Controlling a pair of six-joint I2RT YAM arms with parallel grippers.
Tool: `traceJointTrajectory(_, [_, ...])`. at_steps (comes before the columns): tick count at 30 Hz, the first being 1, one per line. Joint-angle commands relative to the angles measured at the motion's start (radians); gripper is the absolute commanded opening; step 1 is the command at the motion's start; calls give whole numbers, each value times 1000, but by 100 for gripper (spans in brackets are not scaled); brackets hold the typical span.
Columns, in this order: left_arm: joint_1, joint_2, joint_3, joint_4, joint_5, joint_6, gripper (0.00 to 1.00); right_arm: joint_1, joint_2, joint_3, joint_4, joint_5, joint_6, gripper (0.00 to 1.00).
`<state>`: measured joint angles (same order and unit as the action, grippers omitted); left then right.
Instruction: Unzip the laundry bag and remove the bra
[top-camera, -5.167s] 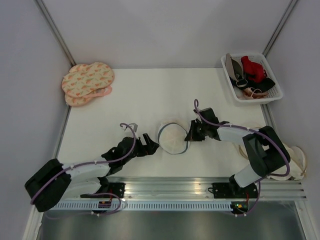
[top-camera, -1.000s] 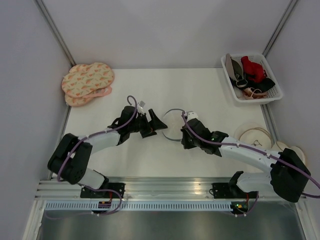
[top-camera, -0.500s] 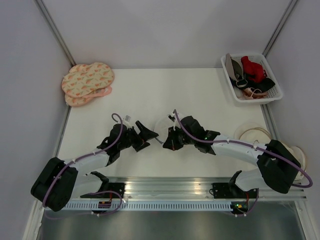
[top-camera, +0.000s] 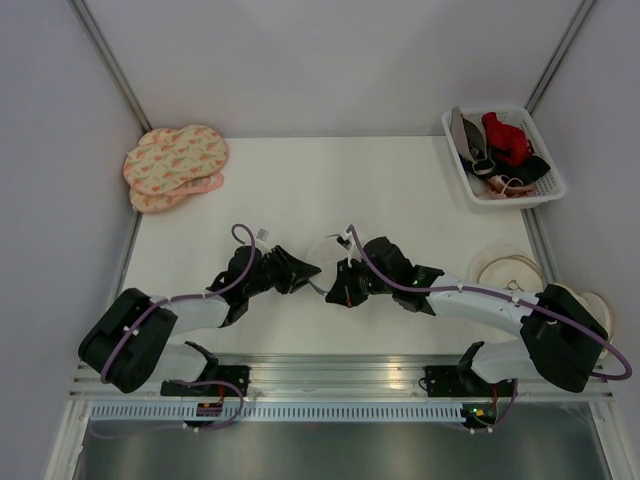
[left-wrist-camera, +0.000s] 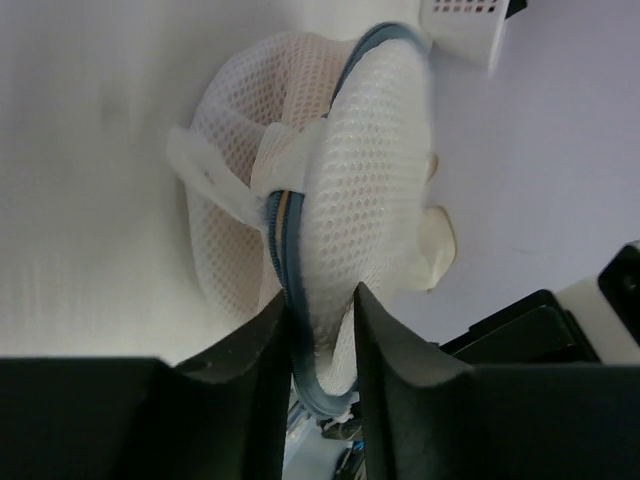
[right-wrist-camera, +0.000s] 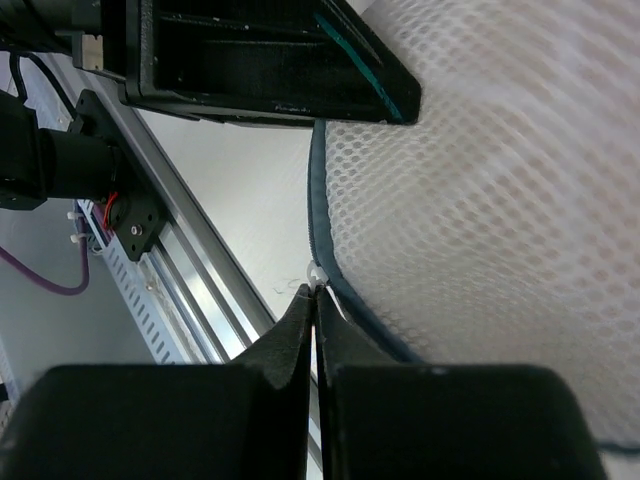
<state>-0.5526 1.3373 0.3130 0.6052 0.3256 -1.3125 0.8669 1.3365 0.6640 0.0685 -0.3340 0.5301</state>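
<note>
The laundry bag's rim (left-wrist-camera: 284, 222) and mesh are pinched into a tight fold by my left gripper, so it should open next to let go of the bag while my right gripper keeps hold of the zipper pull.
The laundry bag (top-camera: 322, 250), white mesh with a dark grey zipped rim (left-wrist-camera: 290, 240), stands on edge at the table's middle between both arms. My left gripper (top-camera: 308, 272) comes in from the left. Its jaws are shut on the bag's lower rim and mesh (left-wrist-camera: 322, 320). My right gripper (top-camera: 340, 291) reaches in from the right at the bag's near edge and is shut on the small white zipper pull (right-wrist-camera: 316, 274). The mesh dome (right-wrist-camera: 500, 180) fills the right part of the right wrist view. The bra stays hidden inside; only a peach tint shows through the mesh.
A white basket (top-camera: 520, 198) holding red and black garments sits at the back right. Pink orange-patterned pouches (top-camera: 178, 165) are stacked at the back left. Cream round pouches (top-camera: 508, 270) lie on the right. A metal rail (top-camera: 340, 375) runs along the near edge.
My left gripper, open before, has moved up to the bag and closed on its rim. The right gripper stays shut and has lifted the bag's near edge up and to the left.
</note>
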Motion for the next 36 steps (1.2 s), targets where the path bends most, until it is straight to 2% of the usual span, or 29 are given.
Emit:
traceJointTrajectory(1, [-4, 3, 6, 116, 23, -51, 30, 7, -17, 3, 34, -14, -24, 0])
traceJointTrajectory(3, [-4, -6, 20, 82, 15, -33, 16, 7, -17, 8, -22, 16, -42, 0])
traceJointTrajectory(7, [13, -29, 61, -17, 21, 31, 7, 7, -23, 12, -140, 102, -70, 1])
traceJointTrajectory(11, [66, -43, 119, -169, 44, 145, 4, 7, -11, 48, -417, 408, -45, 0])
traceJointTrajectory(12, [74, -41, 129, -186, 53, 162, 3, 4, -11, 58, -452, 517, -21, 1])
traceJointTrajectory(15, [100, -21, 162, -245, 87, 228, 3, -22, -26, 69, -525, 675, 28, 0])
traceJointTrajectory(19, [125, 52, 230, -298, 131, 315, 2, -71, -28, 88, -558, 823, 64, 0])
traceJointTrajectory(23, [143, 181, 410, -351, 165, 450, 5, -85, -13, 105, -509, 817, 42, 0])
traceJointTrajectory(24, [146, 242, 440, -338, 184, 464, 7, -83, -5, 105, -495, 802, 39, 0])
traceJointTrajectory(26, [149, 292, 506, -271, 237, 475, 34, -85, 1, 103, -457, 750, 27, 0])
traceJointTrajectory(27, [151, 321, 518, -243, 256, 469, 61, -85, 3, 100, -441, 725, 27, 0])
traceJointTrajectory(29, [154, 330, 529, -205, 270, 437, 81, -85, 6, 94, -397, 655, 22, 1])
traceJointTrajectory(30, [152, 317, 522, -200, 264, 429, 96, -85, 9, 91, -385, 635, 25, 0])
traceJointTrajectory(31, [154, 306, 491, -209, 248, 412, 100, -85, 9, 89, -359, 619, 30, 0])
traceJointTrajectory(35, [152, 211, 368, -252, 202, 357, 100, -85, 18, 74, -253, 466, 30, 1])
traceJointTrajectory(36, [148, 189, 332, -233, 202, 333, 100, -85, 20, 69, -219, 344, 19, 0])
